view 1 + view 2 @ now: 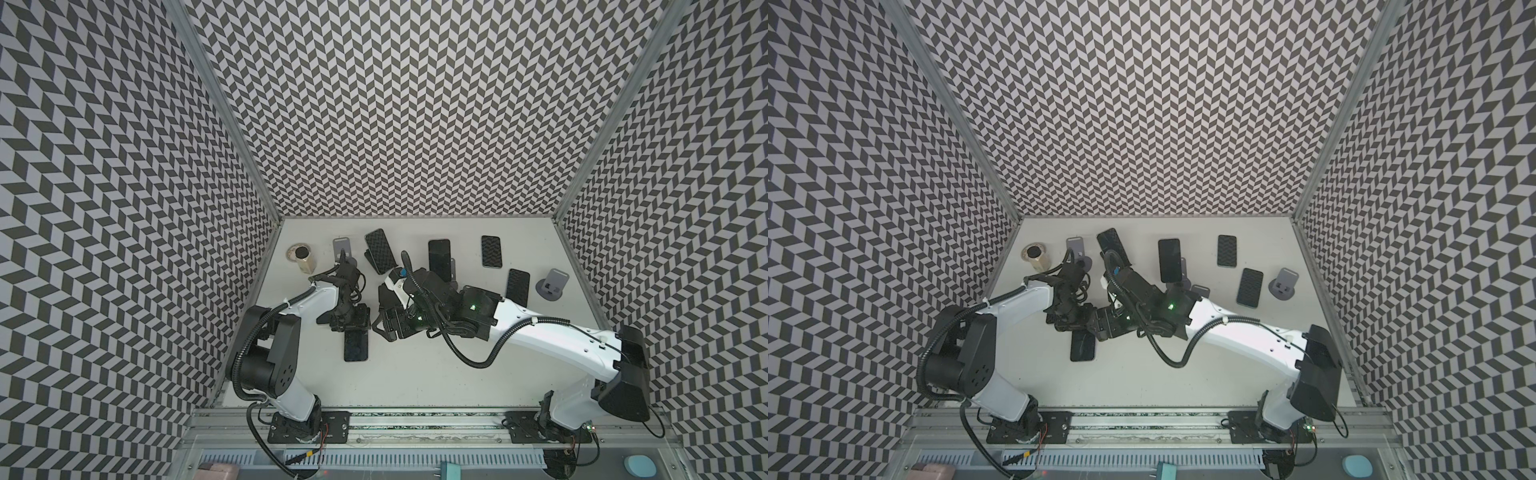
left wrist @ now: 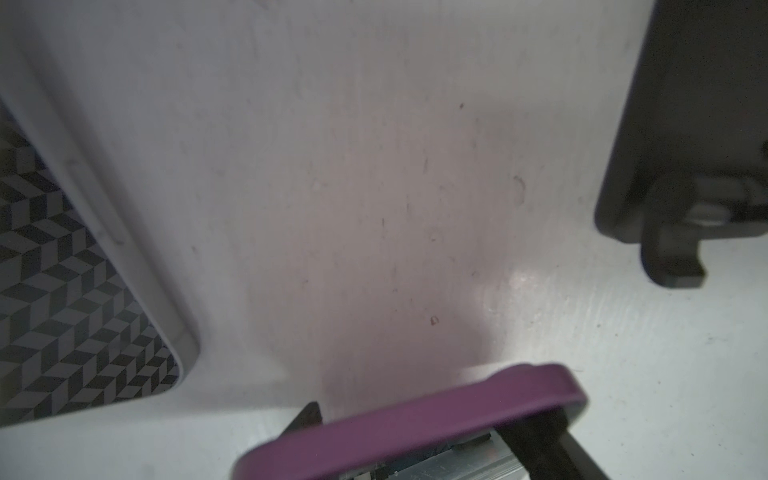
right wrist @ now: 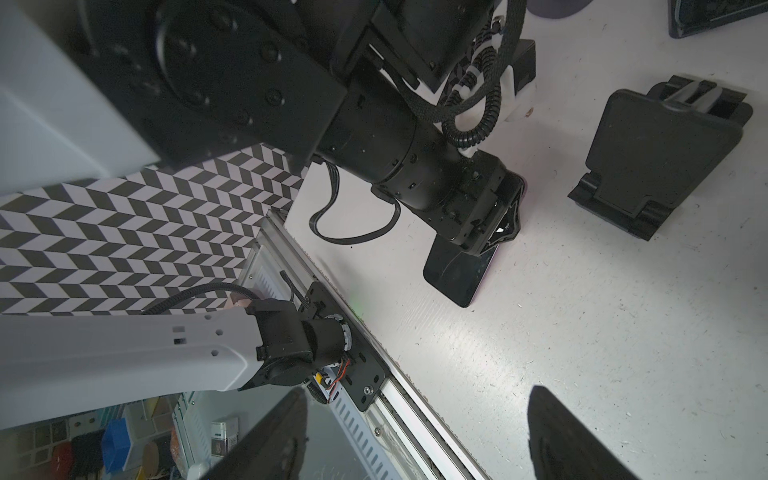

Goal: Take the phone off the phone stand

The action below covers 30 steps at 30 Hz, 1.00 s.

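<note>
My left gripper should put the dark phone down on the white table (image 1: 353, 342) next to the black folding phone stand.
My left gripper (image 1: 351, 328) (image 2: 415, 432) is shut on a dark phone (image 1: 356, 345) (image 1: 1082, 345) (image 3: 457, 274) with a purple case edge (image 2: 415, 415). It holds the phone low over the white table, left of the middle. A black folding phone stand (image 3: 656, 162) (image 2: 685, 124) stands bare close by, apart from the phone; my right arm mostly hides it in both top views. Right beside the left gripper hangs my right gripper (image 1: 384, 330) (image 3: 419, 399), open, with only table and the front rail between its fingers.
At the back are a bare grey stand (image 1: 343, 249), a phone on a black stand (image 1: 380, 251) and a phone on a grey stand (image 1: 439, 259). Two phones (image 1: 491, 251) (image 1: 517, 289) and another grey stand (image 1: 552, 286) sit right. A tan cylinder (image 1: 302, 257) stands back left.
</note>
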{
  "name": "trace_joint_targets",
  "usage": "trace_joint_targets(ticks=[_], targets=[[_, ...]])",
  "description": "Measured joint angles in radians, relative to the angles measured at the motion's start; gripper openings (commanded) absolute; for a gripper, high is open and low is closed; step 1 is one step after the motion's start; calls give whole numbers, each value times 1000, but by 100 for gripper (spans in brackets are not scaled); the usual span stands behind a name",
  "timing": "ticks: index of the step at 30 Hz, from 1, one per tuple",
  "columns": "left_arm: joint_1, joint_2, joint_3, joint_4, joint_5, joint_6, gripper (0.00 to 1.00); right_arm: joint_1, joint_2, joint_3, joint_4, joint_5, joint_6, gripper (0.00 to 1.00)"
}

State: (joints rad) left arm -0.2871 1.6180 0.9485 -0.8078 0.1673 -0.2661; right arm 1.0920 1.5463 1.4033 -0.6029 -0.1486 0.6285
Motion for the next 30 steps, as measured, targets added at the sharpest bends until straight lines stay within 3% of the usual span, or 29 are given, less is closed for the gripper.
trace_joint_targets(ticks=[11,17,30], targets=[[2,30,19,-18,-17,11,66,-2,-6,13,79,45,-35,82],[2,31,19,-24,-25,10,69,-2,-1,13,138,3,-17,81],[2,41,26,-36,-53,2,71,-2,-14,19,56,4,-84,82]])
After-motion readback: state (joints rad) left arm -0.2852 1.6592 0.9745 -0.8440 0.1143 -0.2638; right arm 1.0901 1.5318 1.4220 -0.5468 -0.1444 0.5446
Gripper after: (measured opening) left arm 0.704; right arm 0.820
